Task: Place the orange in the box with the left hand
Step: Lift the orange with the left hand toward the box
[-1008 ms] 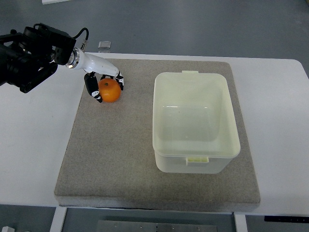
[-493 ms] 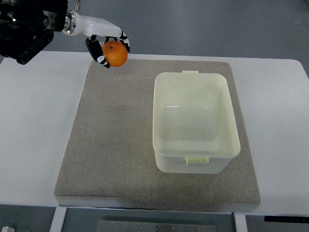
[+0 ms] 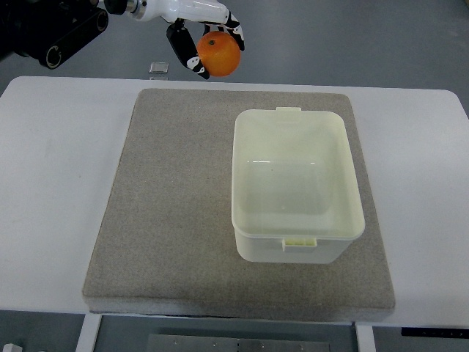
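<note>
I should let go of the orange with my left gripper over the cream box (image 3: 292,216), before reaching its near end; the orange will then come to rest close to the box's near handle.
My left hand (image 3: 207,45) comes in from the top left and is shut on the orange (image 3: 219,53), holding it high in the air over the far edge of the table. The pale cream plastic box (image 3: 297,184) stands open and empty on the right half of the grey mat (image 3: 176,213), to the right of and nearer than the orange. The right arm is out of view.
The grey mat lies on a white table (image 3: 51,198). A small grey square object (image 3: 157,68) lies on the table's far edge, left of the held orange. The black left forearm (image 3: 44,29) fills the top left corner.
My left hand has lifted the orange off the mat and carried it up and to the right, toward the box's side. The box has not moved.
</note>
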